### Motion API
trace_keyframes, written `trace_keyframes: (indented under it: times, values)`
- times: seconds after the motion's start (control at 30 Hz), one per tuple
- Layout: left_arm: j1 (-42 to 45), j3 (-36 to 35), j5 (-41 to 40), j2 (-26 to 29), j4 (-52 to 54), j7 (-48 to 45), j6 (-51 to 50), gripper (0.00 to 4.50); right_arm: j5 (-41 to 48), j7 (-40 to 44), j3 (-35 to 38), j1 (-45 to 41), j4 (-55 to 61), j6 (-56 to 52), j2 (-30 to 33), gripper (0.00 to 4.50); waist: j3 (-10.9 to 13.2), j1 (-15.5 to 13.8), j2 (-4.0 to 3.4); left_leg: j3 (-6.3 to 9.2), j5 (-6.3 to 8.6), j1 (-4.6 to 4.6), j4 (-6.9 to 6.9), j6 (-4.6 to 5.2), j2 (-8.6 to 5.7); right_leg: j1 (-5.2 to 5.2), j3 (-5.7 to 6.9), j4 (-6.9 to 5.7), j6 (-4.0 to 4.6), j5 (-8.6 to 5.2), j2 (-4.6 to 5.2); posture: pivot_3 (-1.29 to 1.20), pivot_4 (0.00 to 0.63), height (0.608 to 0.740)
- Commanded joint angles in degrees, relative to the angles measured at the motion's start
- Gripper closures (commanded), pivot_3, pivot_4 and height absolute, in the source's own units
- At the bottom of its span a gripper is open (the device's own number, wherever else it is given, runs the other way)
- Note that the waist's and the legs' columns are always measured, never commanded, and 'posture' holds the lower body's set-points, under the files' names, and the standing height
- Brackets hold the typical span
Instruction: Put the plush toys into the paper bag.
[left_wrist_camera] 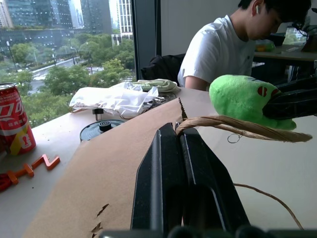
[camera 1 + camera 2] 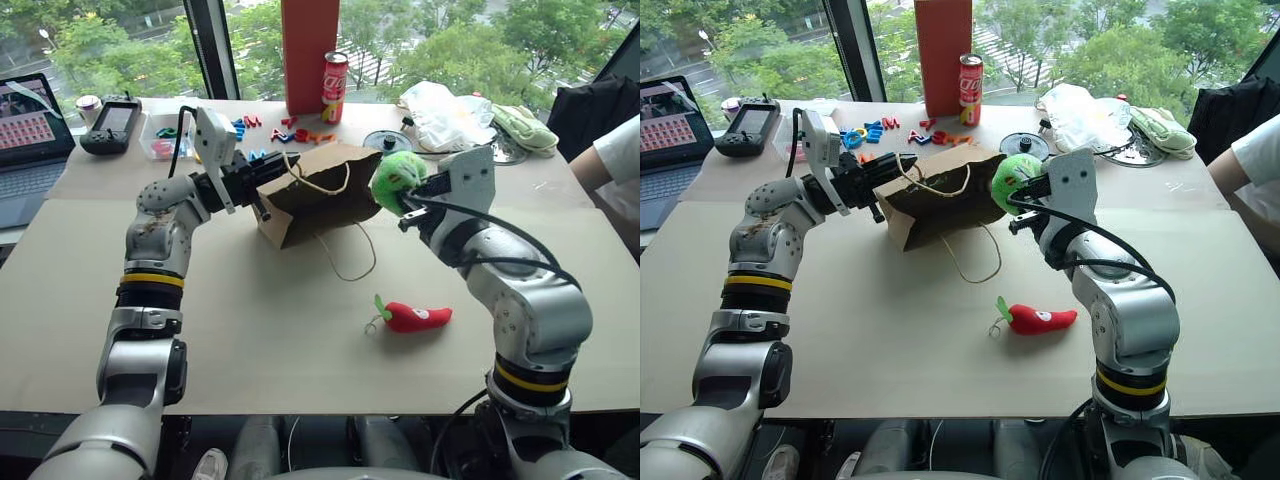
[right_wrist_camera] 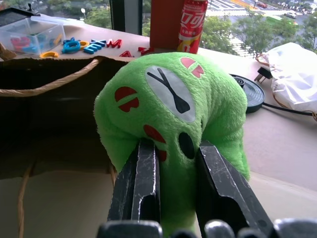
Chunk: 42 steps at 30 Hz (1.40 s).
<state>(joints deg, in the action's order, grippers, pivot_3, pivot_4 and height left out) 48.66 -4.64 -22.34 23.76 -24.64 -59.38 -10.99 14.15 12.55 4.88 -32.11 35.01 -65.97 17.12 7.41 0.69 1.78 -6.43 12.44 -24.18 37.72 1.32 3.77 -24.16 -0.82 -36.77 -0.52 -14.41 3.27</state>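
Observation:
The robot's right gripper should release the light-green plush toy in the dark hollow inside the brown paper bag's opening (image 2: 320, 204) (image 3: 44, 121).
The brown paper bag (image 2: 320, 195) lies tipped on the table, its mouth facing right with cord handles trailing. My left gripper (image 2: 262, 190) is shut on one of the bag's cord handles, holding it up. My right gripper (image 2: 408, 207) is shut on the light-green plush toy (image 2: 396, 178), held in the air just right of the bag's mouth; the black fingers (image 3: 143, 183) pinch the plush low down. The red chili plush toy (image 2: 415, 317) lies on the table in front of the bag, near my right arm.
A tall red-orange box (image 2: 310, 55) and a red soda can (image 2: 334, 88) stand at the back. Coloured letters (image 2: 290, 132), a clear box (image 2: 165, 135), a handheld device (image 2: 112, 125) and a laptop (image 2: 28, 140) lie back left. A white plastic bag (image 2: 445, 115) and a person's arm (image 2: 610, 165) are right.

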Motion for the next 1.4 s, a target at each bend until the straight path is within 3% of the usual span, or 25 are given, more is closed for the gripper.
trace_keyframes:
  times: [0.03,0.6,0.83,1.13,1.4]
  values:
    - [1.65,-0.12,-0.02,-0.16,0.62,-0.15,1.19,4.50,2.53,2.49,-2.08,-1.58,3.42,-2.05,1.95,3.54,0.00,0.00,0.00,0.00,0.00,0.00,0.00,0.00,0.00,0.00,0.00,0.00,0.00,0.00,0.00,0.00,0.150,0.739]
    - [2.50,0.35,0.02,-0.49,-0.11,-1.26,1.27,4.50,-0.44,-0.26,-10.04,-3.82,-5.61,-4.78,2.81,3.54,0.00,0.05,0.00,-0.01,0.00,-0.01,0.00,0.01,0.00,-0.02,0.00,0.00,0.00,0.00,0.00,0.00,0.150,0.739]
    - [2.58,0.97,0.09,-0.98,-0.03,-1.83,1.44,4.50,-1.40,0.11,-13.42,-9.33,-10.05,-4.00,1.96,3.54,0.00,0.16,0.00,-0.01,0.00,-0.02,0.00,0.01,0.01,-0.05,0.00,0.00,0.00,0.00,-0.01,0.00,0.150,0.739]
    - [2.72,2.07,0.13,-2.19,-0.03,-2.88,1.44,4.50,-5.10,0.93,-21.30,-21.07,-23.36,-1.08,-0.35,3.54,0.00,0.22,-0.01,-0.03,0.01,-0.04,-0.02,0.01,0.02,-0.06,0.00,-0.03,0.01,0.00,-0.02,0.00,0.150,0.739]
    - [3.00,2.30,0.15,-2.37,-0.34,-3.57,1.44,4.50,-9.72,-2.00,-21.38,-22.86,-38.64,7.49,-5.30,3.54,0.01,0.13,-0.01,-0.06,0.01,-0.13,-0.03,0.02,0.01,-0.07,0.04,-0.15,0.00,0.01,0.01,0.00,0.150,0.739]
